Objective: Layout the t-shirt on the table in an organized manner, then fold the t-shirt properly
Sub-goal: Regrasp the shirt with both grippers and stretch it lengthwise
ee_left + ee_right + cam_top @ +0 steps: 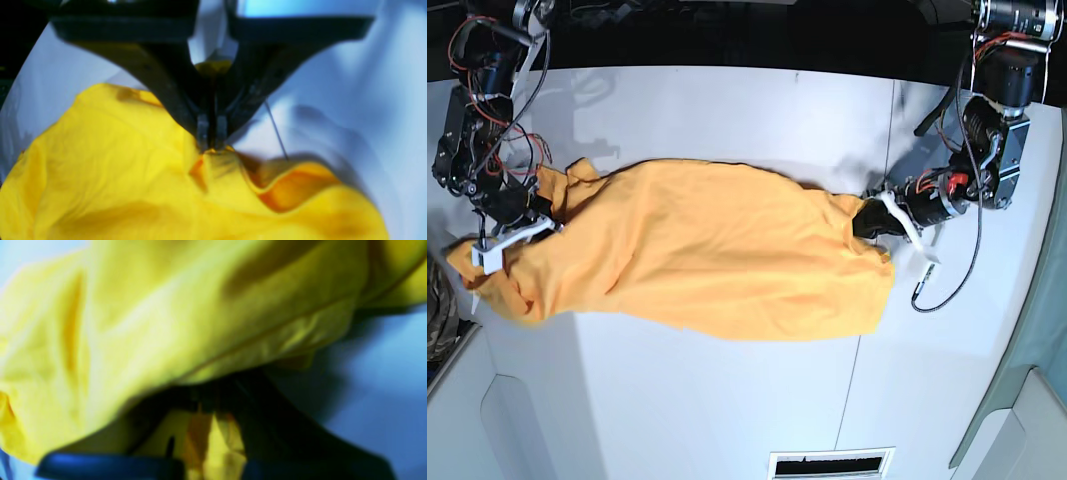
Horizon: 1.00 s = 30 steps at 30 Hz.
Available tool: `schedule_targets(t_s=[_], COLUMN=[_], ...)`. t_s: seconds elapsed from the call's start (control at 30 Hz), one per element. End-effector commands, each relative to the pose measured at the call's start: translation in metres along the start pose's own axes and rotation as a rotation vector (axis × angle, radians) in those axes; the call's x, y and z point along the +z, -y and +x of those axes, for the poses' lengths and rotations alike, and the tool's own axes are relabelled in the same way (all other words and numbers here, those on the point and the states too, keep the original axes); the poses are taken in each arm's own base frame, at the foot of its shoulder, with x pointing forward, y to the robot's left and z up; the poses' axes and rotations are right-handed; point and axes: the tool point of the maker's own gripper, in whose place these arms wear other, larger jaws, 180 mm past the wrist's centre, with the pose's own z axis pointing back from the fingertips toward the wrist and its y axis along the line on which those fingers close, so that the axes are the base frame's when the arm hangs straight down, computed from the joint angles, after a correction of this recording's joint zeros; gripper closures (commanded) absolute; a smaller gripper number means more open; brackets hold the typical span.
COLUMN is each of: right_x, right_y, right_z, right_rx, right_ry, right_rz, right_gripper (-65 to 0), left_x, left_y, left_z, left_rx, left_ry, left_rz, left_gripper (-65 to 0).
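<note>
Next, my left gripper lets go of the t-shirt's pinched end on the thin dark seam (892,112) near the table's edge closest to me.
The orange-yellow t-shirt (717,255) lies bunched and stretched sideways across the white table (727,400). In the base view my left gripper (865,220) is at the shirt's right end. The left wrist view shows its jaws shut on a raised fold of the t-shirt (116,173), with the left gripper (210,146) pinching the cloth just above the table (367,100). My right gripper (527,222) is at the shirt's left end. The blurred right wrist view shows the t-shirt (166,323) draped over the right gripper (213,416), yellow cloth caught between its dark fingers.
A camouflage-patterned cloth (437,310) hangs at the table's left edge. A thin dark seam (892,130) crosses the tabletop on the right. A loose black cable (952,285) trails below the left arm. A vent grille (832,463) sits at the near edge.
</note>
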Motion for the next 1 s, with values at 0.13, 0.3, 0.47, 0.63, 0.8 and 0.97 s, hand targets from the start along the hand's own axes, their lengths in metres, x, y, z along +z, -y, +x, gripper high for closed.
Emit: schedule_targets(t_s=[0.13, 0.3, 0.47, 0.63, 0.8, 0.97], right_x=[0.006, 0.042, 0.084, 0.121, 0.163, 0.193], right_y=[-0.032, -0.041, -0.02, 0.005, 0.041, 0.074], right_z=[0.08, 0.117, 0.112, 0.068, 0.021, -0.017], right_rx=[0.062, 0.097, 0.165, 0.202, 0.166, 0.103], right_ry=[0.096, 0.121, 0.115, 0.065, 0.042, -0.003], right_rz=[0.081, 0.143, 0.112, 0.045, -0.061, -0.148], right_gripper=[0.0, 0.0, 0.0, 0.0, 0.0, 0.0], left_x=[0.017, 0.07, 0.125, 0.144, 0.146, 0.145], left_y=[-0.017, -0.015, 0.014, 0.047, 0.056, 0.05], left_z=[0.064, 0.118, 0.131, 0.088, 0.047, 0.006], left_rx=[-0.037, -0.155, -0.386, -0.494, -0.473, -0.442], left_ry=[0.051, 0.099, 0.117, 0.032, -0.039, -0.135], left_rz=[0.021, -0.007, -0.015, -0.077, -0.104, -0.095], left_gripper=[0.0, 0.0, 0.0, 0.0, 0.0, 0.0])
